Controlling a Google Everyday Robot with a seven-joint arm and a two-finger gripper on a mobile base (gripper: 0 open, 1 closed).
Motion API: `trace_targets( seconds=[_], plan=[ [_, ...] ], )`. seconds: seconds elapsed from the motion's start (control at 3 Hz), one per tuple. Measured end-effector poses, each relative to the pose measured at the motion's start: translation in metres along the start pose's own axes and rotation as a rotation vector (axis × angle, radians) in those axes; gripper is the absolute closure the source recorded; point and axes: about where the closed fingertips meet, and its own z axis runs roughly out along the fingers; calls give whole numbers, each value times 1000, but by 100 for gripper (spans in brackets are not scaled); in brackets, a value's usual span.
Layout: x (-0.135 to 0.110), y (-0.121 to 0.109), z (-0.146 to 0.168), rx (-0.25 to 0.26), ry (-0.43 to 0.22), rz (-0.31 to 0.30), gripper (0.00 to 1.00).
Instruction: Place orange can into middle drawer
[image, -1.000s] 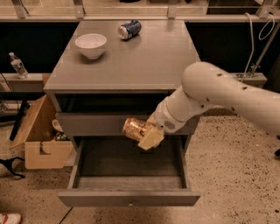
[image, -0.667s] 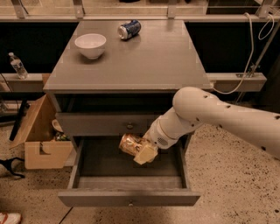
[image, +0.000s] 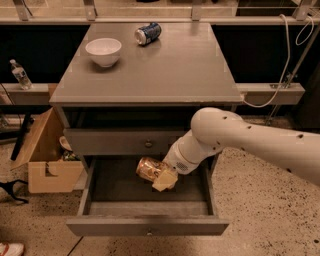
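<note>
Next, I will lower the orange can, now still held well above the open middle drawer's bottom, and release it from my gripper somewhere around the centre of that bottom (image: 157, 183).
The orange can (image: 147, 167) is dented and lies tilted on its side in my gripper (image: 160, 176), which is shut on it. The gripper holds the can over the open middle drawer (image: 148, 225), still well above the drawer's floor, a little right of centre. The drawer is pulled far out; its grey front with a small round knob faces the camera. My white arm (image: 240, 137) reaches in from the right, across the drawer's right side.
The closed upper drawer front (image: 115, 142) sits behind the can. On the table top (image: 165, 75) stand a white bowl (image: 103, 51) and a blue-and-white can (image: 148, 33) lying down. A cardboard box (image: 45, 155) stands left of the cabinet.
The arm has lowered the orange can from in front of the upper drawer down towards the open middle drawer, moving slightly left. The grip has not changed.
</note>
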Motion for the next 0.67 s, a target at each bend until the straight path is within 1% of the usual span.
trace_targets(
  seconds=[0.33,0.67],
  plan=[
    [32,-19,39,48,40,43,100],
    [56,-38,71,116,55,96,100]
  ],
)
